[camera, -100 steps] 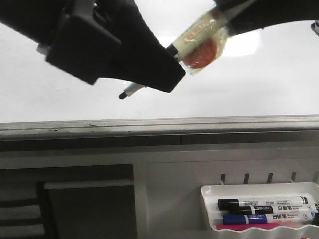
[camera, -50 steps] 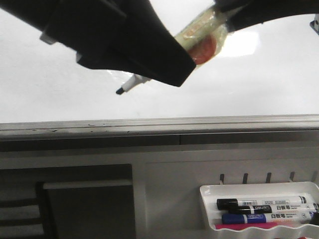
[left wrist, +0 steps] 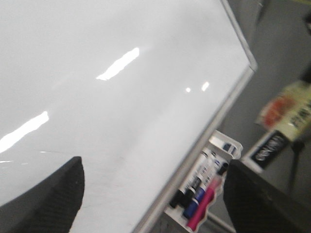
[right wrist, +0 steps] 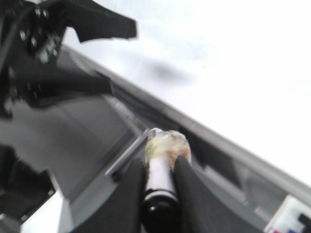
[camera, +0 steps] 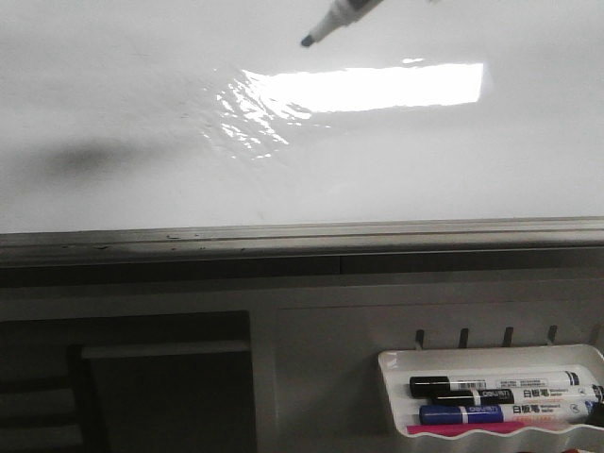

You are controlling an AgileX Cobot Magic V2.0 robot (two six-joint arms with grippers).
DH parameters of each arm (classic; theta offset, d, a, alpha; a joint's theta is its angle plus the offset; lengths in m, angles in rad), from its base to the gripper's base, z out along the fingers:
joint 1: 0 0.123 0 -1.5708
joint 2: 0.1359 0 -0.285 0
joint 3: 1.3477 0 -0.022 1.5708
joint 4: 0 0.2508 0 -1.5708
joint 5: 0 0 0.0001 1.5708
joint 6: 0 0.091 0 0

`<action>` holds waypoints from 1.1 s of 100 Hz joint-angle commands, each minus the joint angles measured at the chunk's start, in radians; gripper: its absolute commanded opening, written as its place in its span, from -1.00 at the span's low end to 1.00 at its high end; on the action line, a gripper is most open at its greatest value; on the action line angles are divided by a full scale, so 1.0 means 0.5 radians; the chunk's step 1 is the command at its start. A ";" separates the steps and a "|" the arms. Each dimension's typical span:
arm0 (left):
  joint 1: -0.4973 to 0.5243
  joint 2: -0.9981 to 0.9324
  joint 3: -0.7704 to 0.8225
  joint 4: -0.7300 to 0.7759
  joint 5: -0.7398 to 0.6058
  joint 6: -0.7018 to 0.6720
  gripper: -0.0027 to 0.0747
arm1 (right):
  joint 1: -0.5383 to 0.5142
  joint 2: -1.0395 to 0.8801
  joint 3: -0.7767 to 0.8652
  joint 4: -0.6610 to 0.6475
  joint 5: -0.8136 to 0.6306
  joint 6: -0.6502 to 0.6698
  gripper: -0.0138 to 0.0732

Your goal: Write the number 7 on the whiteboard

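Next, my right gripper will write the 7 with the marker pen it holds; it's too early for my left gripper to grip the pen at its front end (camera: 349,9) (left wrist: 257,160), just behind its dark writing tip.
The whiteboard (camera: 113,104) fills the upper front view, with a bright rectangular reflection and a grey metal edge (camera: 302,234). No number 7 shows on it. The marker pen (camera: 342,13) enters from the top, its dark tip over the board above the reflection; I cannot tell whether it touches. In the right wrist view my right gripper (right wrist: 159,162) is shut on the taped marker pen (right wrist: 163,170). In the left wrist view my left gripper (left wrist: 153,166) is wide open and empty over the whiteboard (left wrist: 97,97), near its edge. Neither gripper shows in the front view.
A white wavy-rimmed tray (camera: 396,363) with black, blue and pink markers (camera: 500,389) hangs below the board at the right, and also shows in the left wrist view (left wrist: 228,145). The left arm (right wrist: 48,58) shows dark in the right wrist view.
Both arms have moved up out of the front view, uncovering the board and its reflection. The marker tip has moved up and to the right.
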 commanded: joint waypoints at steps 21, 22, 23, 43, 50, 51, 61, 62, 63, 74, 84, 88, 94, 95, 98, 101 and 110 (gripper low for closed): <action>0.492 -0.241 0.168 -0.497 -0.067 -0.018 0.48 | 0.001 -0.341 0.255 0.065 -0.520 -0.083 -0.81; 0.499 -0.245 0.185 -0.504 -0.067 -0.018 0.48 | 0.001 -0.343 0.263 0.065 -0.530 -0.096 -0.81; 0.506 -0.251 0.194 -0.519 -0.070 -0.018 0.48 | 0.001 -0.347 0.267 0.065 -0.536 -0.101 -0.81; 0.597 -0.347 0.414 -0.684 -0.176 -0.018 0.48 | 0.001 -0.301 0.286 0.211 -0.636 -0.289 -0.81; 0.597 -0.382 0.458 -0.714 -0.237 -0.018 0.48 | 0.001 -0.259 0.286 0.425 -0.636 -0.462 -0.81; 0.597 -0.388 0.459 -0.718 -0.246 -0.018 0.48 | 0.001 -0.254 0.286 0.448 -0.636 -0.481 -0.81; 0.597 -0.430 0.483 -0.734 -0.306 -0.018 0.48 | 0.001 -0.144 0.286 0.771 -0.636 -0.742 -0.81; 0.597 -0.429 0.483 -0.734 -0.306 -0.018 0.48 | 0.001 -0.126 0.286 0.793 -0.636 -0.782 -0.81; 0.597 -0.435 0.483 -0.734 -0.310 -0.014 0.48 | 0.001 -0.116 0.286 0.815 -0.636 -0.801 -0.81; 0.597 -0.454 0.483 -0.734 -0.344 -0.008 0.48 | 0.016 0.035 0.282 1.124 -0.622 -1.059 -0.81; 0.597 -0.460 0.483 -0.736 -0.352 -0.008 0.48 | 0.055 0.150 0.282 1.325 -0.622 -1.261 -0.81; 0.597 -0.460 0.483 -0.736 -0.352 -0.008 0.48 | 0.080 0.189 0.282 1.398 -0.622 -1.341 -0.81; 0.597 -0.460 0.483 -0.736 -0.352 -0.008 0.48 | 0.124 0.235 0.282 1.499 -0.627 -1.463 -0.81; 0.597 -0.460 0.483 -0.736 -0.352 -0.008 0.48 | 0.130 0.245 0.282 1.509 -0.627 -1.476 -0.81; 0.597 -0.460 0.483 -0.736 -0.352 -0.008 0.48 | 0.151 0.265 0.282 1.551 -0.635 -1.525 -0.81; 0.597 -0.460 0.483 -0.736 -0.352 -0.008 0.48 | 0.179 0.283 0.273 1.551 -0.646 -1.559 -0.80; 0.597 -0.460 0.483 -0.736 -0.352 -0.008 0.48 | 0.258 0.349 0.234 1.551 -0.729 -1.593 -0.80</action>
